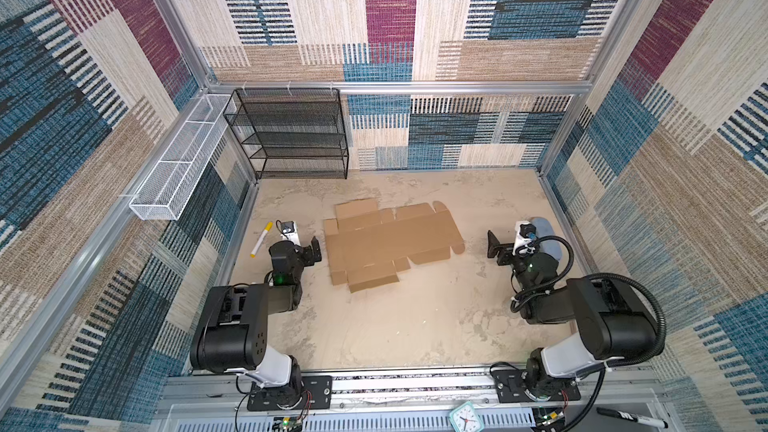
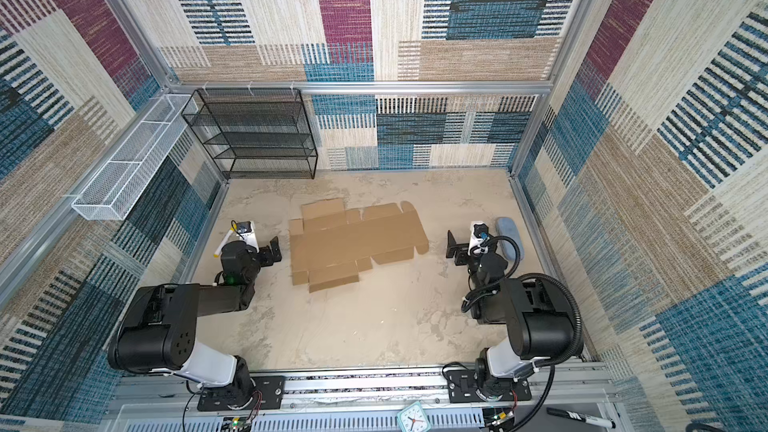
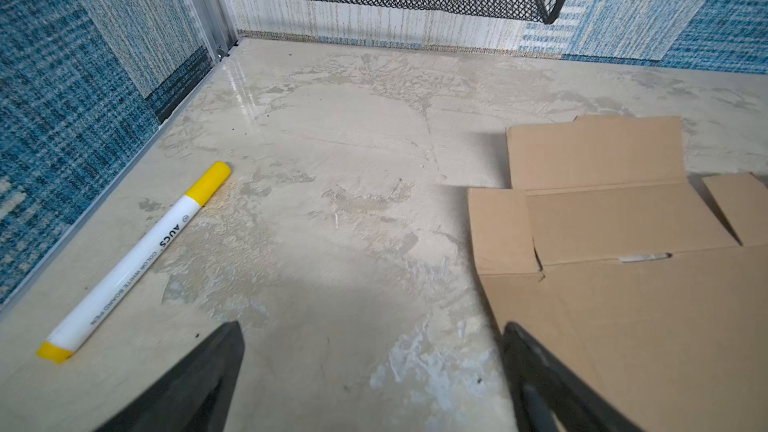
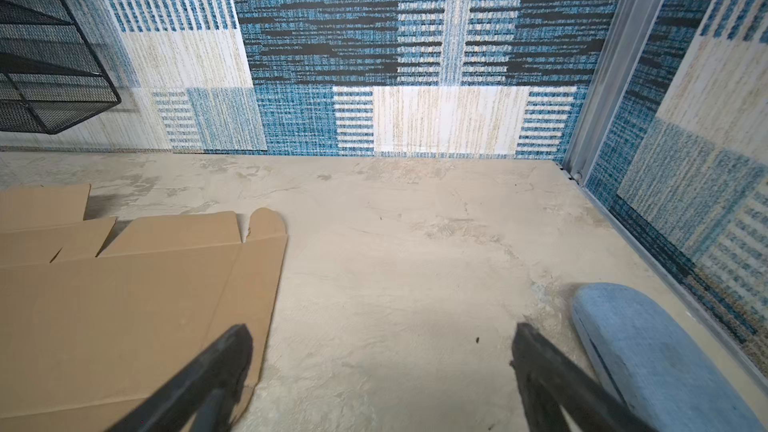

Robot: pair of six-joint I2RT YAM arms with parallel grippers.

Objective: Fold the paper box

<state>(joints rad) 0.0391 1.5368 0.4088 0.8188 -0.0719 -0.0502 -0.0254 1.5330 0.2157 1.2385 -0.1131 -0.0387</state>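
Note:
I should next use my left gripper to take hold of the paper box at the middle of its end edge [image 1: 327, 253] [image 3: 497, 332], on the side that faces the yellow-capped marker.
The paper box [image 1: 390, 238] [image 2: 357, 238] is a flat, unfolded brown cardboard sheet with flaps and tabs, lying in the middle of the table. My left gripper [image 1: 313, 252] [image 2: 273, 249] hovers just off the sheet's left edge, open and empty. In the left wrist view, the left gripper [image 3: 372, 328] has bare table between its fingers and the paper box [image 3: 644, 284] beside one finger. My right gripper [image 1: 498, 248] [image 2: 453, 246] stands open a little past the sheet's right end. In the right wrist view, the right gripper [image 4: 382, 328] frames bare table, one finger over the paper box [image 4: 124, 305] edge.
A yellow-capped whiteboard marker [image 1: 261, 238] [image 3: 133, 261] lies by the left wall. A blue-grey oval case [image 1: 544, 234] [image 4: 648, 351] rests by the right wall, close to the right gripper. A black mesh shelf [image 1: 291, 135] and white mesh basket [image 1: 178, 160] hang at the back left.

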